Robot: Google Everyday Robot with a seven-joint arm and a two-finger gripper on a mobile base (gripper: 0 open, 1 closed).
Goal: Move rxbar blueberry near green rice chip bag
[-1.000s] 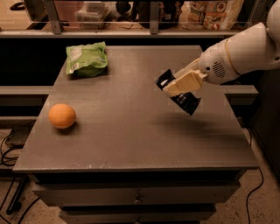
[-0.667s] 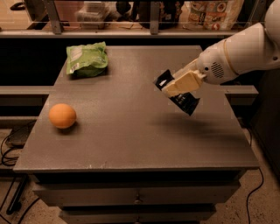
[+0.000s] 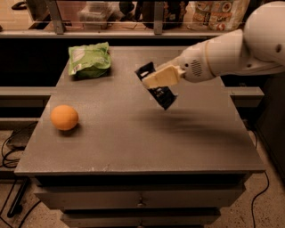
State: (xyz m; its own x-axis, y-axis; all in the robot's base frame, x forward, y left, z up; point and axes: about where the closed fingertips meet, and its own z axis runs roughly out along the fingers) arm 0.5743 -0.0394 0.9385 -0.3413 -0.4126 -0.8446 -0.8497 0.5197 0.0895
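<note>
Next, my gripper releases the rxbar blueberry on the grey table point(image 3: 119, 65), placing it close beside the green rice chip bag, toward the middle.
The rxbar blueberry point(image 3: 163, 95), a slim dark navy bar, hangs tilted above the middle of the grey table point(image 3: 133, 142), held across its middle. My gripper point(image 3: 156, 78) reaches in from the right on a white arm and is shut on the bar, lifted off the surface. The green rice chip bag point(image 3: 89, 59) lies at the far left corner of the table, well left of the bar.
An orange fruit point(image 3: 64, 117) sits near the table's left edge. A shelf with containers point(image 3: 95, 11) runs behind the table. Cables point(image 3: 9, 147) lie on the floor at left. A drawer point(image 3: 138, 198) is below the tabletop.
The gripper has carried the bar left, toward the green bag, still lifted above the table. The orange and the bag have not moved.
</note>
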